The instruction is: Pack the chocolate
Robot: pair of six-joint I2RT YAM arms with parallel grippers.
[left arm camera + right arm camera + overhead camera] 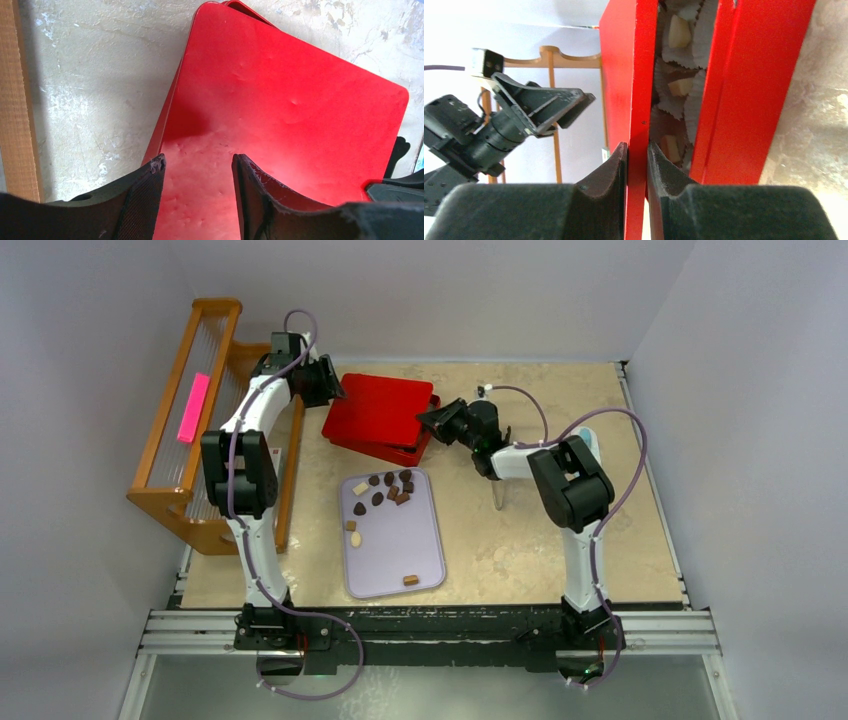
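Observation:
The end of the red box base sticks out from under the red lid. My right gripper holds the lid's edge at that end and will next move the lid over that end of the base.
Several chocolate pieces (pixel 385 488), dark, light brown and cream, lie on a lavender tray (pixel 420 540). My right gripper (pixel 432 418) (pixel 637 147) is shut on the right edge of the red lid (pixel 385 408) (pixel 629 75), holding it tilted up off the red box base (pixel 405 452) (pixel 744 90). Through the gap I see cream chocolate pieces (pixel 679 31) in white paper cups. At the lid's left end, my left gripper (pixel 335 390) (pixel 198 165) is open just above the lid (pixel 280 100), with nothing between its fingers.
A wooden rack (pixel 180 420) holding a pink strip (pixel 194 407) stands at the left table edge, close behind the left arm. A thin pale tool (pixel 497 495) lies right of the tray, under the right arm. Walls enclose the table.

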